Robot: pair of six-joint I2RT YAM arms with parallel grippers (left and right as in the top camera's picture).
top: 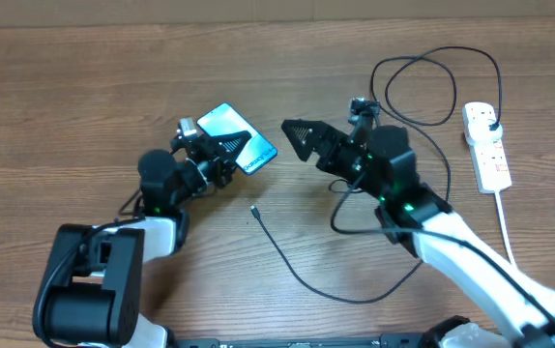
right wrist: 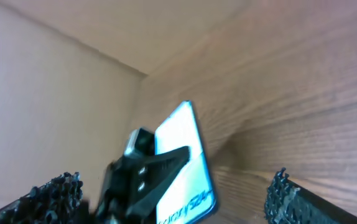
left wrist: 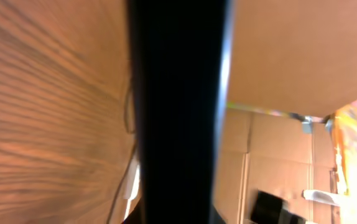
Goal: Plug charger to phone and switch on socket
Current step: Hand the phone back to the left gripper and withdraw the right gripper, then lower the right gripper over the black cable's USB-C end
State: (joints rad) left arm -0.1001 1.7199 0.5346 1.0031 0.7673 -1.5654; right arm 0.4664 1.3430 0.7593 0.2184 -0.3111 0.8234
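Observation:
I should next move my right gripper to the loose end (top: 256,213) of the charger's black cable and close it just behind the cable's metal tip.
The phone (top: 242,132) has a glowing light-blue screen and sits left of centre, tilted. My left gripper (top: 227,148) is shut on its near edge, one finger lying across the screen. In the left wrist view the phone's dark edge (left wrist: 175,112) fills the middle. My right gripper (top: 297,136) is open and empty, just right of the phone and pointing at it. The right wrist view shows the phone (right wrist: 181,140) between my spread fingers (right wrist: 172,190). The charger's thin black cable (top: 355,298) loops on the table, its loose tip (top: 255,210) below the phone. The white socket (top: 488,147) lies at the far right with a black plug (top: 491,124) in it.
The socket's thick white cord (top: 506,227) runs toward the front right edge. The charger cable makes a large loop (top: 432,92) behind my right arm. A cardboard wall (right wrist: 54,93) stands beyond the table's far edge.

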